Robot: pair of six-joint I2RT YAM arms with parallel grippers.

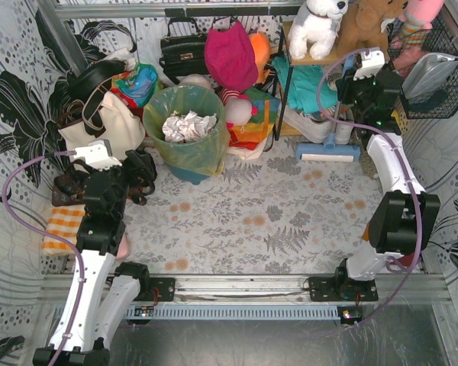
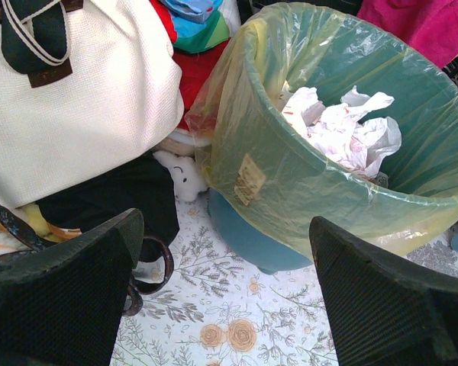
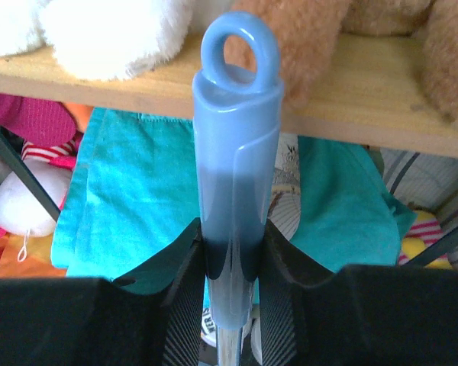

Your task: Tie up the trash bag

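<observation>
The robot's left gripper should next close on the folded rim (image 1: pixel 145 116) (image 2: pixel 252 70) of the trash bag, on the side nearest the cream tote bag.
The trash bag (image 1: pixel 206 149) is thin yellow-green plastic lining the round teal bin (image 1: pixel 189 175) at the back left, its rim folded over the bin's edge. Crumpled white paper (image 1: pixel 188 125) lies inside. My left gripper (image 1: pixel 143 180) hangs open just left of the bin, high over the floral cloth. In the left wrist view the trash bag (image 2: pixel 290 152) and paper (image 2: pixel 343 130) fill the upper right, and the left gripper (image 2: pixel 229 305) holds nothing. My right gripper (image 3: pixel 230 267) is shut on an upright blue mop handle (image 3: pixel 237 137) near the shelf; from above the right gripper (image 1: pixel 345 95) is at back right.
A cream tote bag (image 1: pixel 107 126) leans against the bin's left side, also in the left wrist view (image 2: pixel 69 107). Toys, bags and cloths crowd the back wall. A wooden shelf (image 1: pixel 313 57) with plush animals and a wire basket (image 1: pixel 435 76) stand at back right. The mop head (image 1: pixel 328 152) rests below.
</observation>
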